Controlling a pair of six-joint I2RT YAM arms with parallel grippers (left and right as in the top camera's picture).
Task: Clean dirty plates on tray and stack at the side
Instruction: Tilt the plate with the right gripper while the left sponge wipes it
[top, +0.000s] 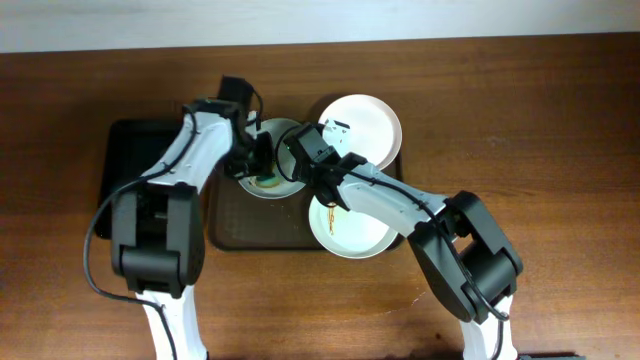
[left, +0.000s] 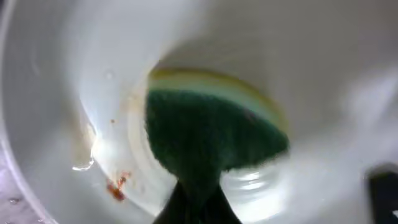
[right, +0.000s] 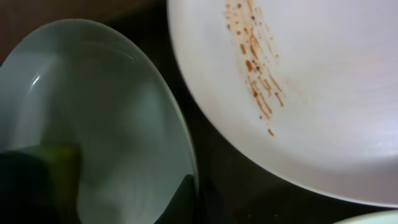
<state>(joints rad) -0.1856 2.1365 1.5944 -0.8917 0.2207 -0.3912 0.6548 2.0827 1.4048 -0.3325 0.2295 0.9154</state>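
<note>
My right gripper will let go of the reddish-smeared plate so it lies flat on the brown tray (top: 276, 178) beside the plate with the yellowish smear.
Three white plates lie around the dark brown tray (top: 250, 225). My left gripper (top: 258, 160) is shut on a green and yellow sponge (left: 211, 130) and presses it into the left plate (top: 275, 135), which has a small reddish smear (left: 115, 186). My right gripper (top: 298, 160) is shut on that plate's right rim (right: 93, 112); one finger (right: 186, 196) shows inside the rim. A second plate (top: 355, 240) with a yellowish smear lies at the tray's front right. The third plate (top: 365, 125) lies at the back right. A plate with reddish-brown streaks (right: 298, 93) shows in the right wrist view.
A smaller black tray (top: 130, 155) lies left of the brown tray, under the left arm. The brown wooden table (top: 540, 150) stretches to the right. The two arms meet over the tray's back edge.
</note>
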